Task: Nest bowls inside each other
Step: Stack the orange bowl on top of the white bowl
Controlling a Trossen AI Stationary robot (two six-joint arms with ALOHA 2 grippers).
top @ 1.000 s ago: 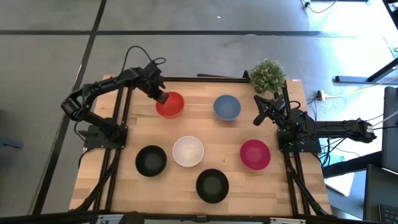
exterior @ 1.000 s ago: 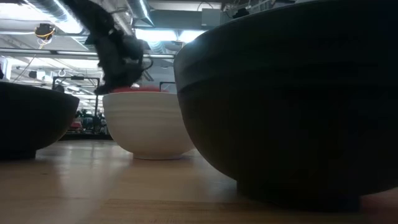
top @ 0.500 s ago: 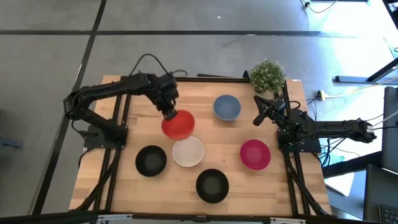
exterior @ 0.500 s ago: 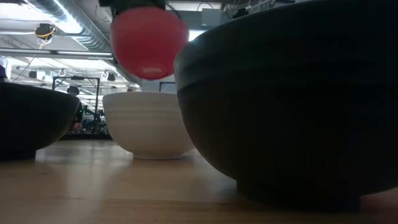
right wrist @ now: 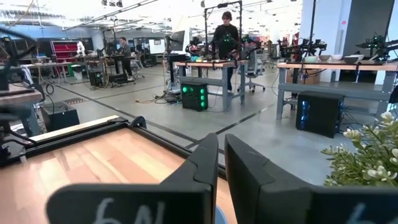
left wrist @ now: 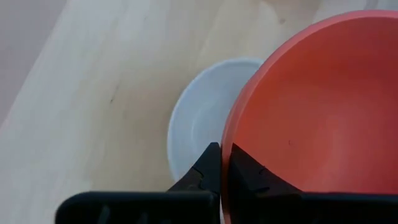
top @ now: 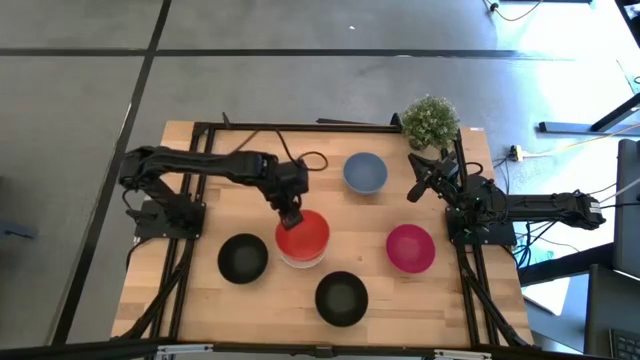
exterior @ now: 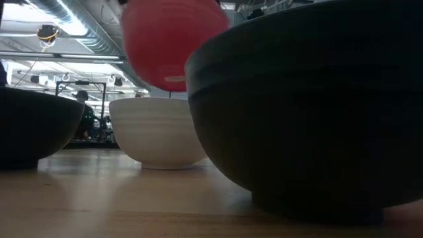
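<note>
Next, my left gripper lets the red bowl go inside the white bowl [top: 301, 239] [left wrist: 233, 121], nested between the two black bowls.
My left gripper [top: 291, 216] is shut on the red bowl [top: 304, 233], which hangs over the white bowl [top: 300, 258] at the table's middle. The low view shows the red bowl [exterior: 172, 39] in the air above the white bowl [exterior: 158, 132], which stands on its base. Through the left wrist camera, the white bowl [left wrist: 199, 124] lies below and partly behind the red one [left wrist: 311, 118]. Standing apart on the table are the blue bowl [top: 365, 172], the magenta bowl [top: 410, 248] and two black bowls [top: 243, 258] [top: 341, 298]. My right gripper [top: 415, 190] waits slightly open by the right edge. My left gripper [left wrist: 225, 163] pinches the red bowl's rim [left wrist: 226, 146] on the side toward the table's far edge, with one finger inside the bowl and one outside. The fingers come from above, pointing down. The bowl is lifted clear, mouth up, over the white bowl.
A small green potted plant [top: 430, 120] stands at the far right corner, close to my right arm. One black bowl [exterior: 310, 106] fills the low view's right side, the other [exterior: 33, 132] its left. Bare wood shows along the near edge and at the far left.
My left gripper, shut on the red bowl's rim, has lifted the bowl off the far left part of the table. It has carried it toward the near edge and rightward, until it hangs over the white bowl. The white bowl has stayed in place.
</note>
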